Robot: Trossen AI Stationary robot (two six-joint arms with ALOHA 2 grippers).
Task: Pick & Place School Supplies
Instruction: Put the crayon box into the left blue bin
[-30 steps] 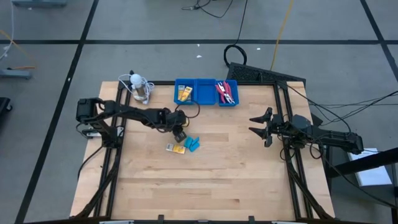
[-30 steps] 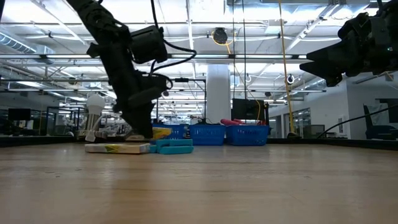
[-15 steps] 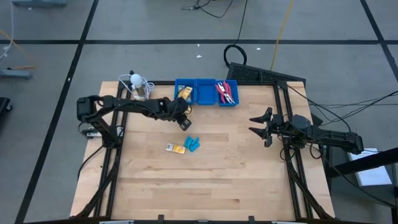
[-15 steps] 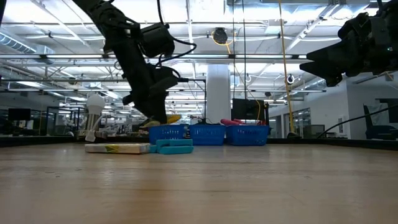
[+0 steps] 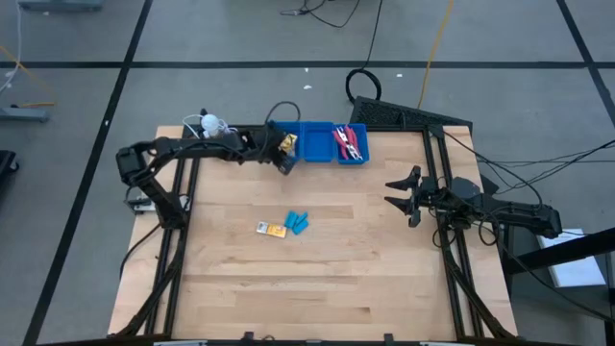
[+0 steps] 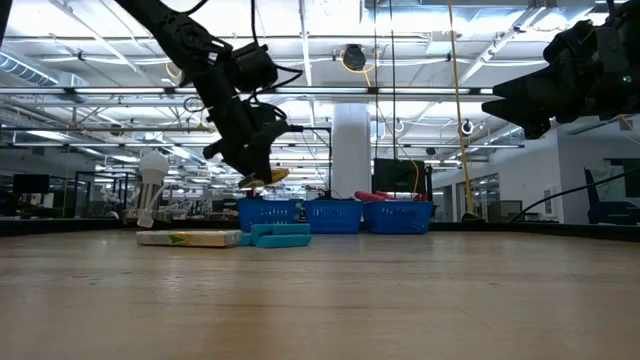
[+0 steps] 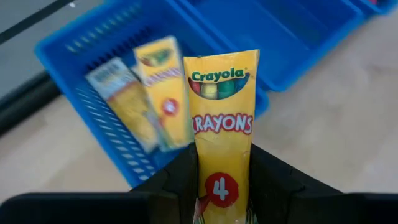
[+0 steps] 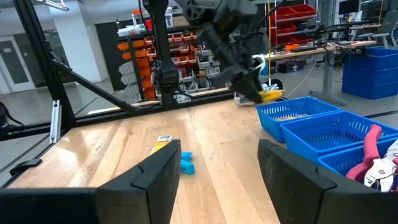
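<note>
I will use my left gripper to set the yellow crayon packet down and let go of it on the crayon packet nearer the tray's bare middle compartment (image 5: 290, 142) (image 7: 165, 94).
My left gripper (image 5: 285, 160) is shut on a yellow crayon packet (image 7: 222, 130), held in the air at the near edge of the blue tray's left compartment (image 5: 285, 144). Two more crayon packets (image 7: 149, 99) lie in that compartment. Red-handled pliers (image 5: 348, 144) lie in the right compartment. Another yellow packet (image 5: 273, 229) and light-blue pieces (image 5: 298, 222) lie flat on the table's middle. My right gripper (image 5: 392, 191) is open and empty at the table's right side. My left gripper pinches the crayon packet's lower end (image 7: 221, 186) between its two fingers, which lie on its two long edges. The packet sticks out forward past the fingertips, lifted clear of the table and tray (image 6: 263, 178).
A white round object with a coiled cable (image 5: 213, 130) stands at the far left corner, beside the tray. The tray's middle compartment (image 5: 316, 142) shows bare blue. Black frame rails run along the table's left and right sides (image 5: 437, 192).
My left gripper has risen from beside the packet and blue pieces on the table's middle and gone toward the far edge, to the tray's left compartment, carrying the crayon packet clear of the table. The packet and blue pieces on the table have stayed put.
</note>
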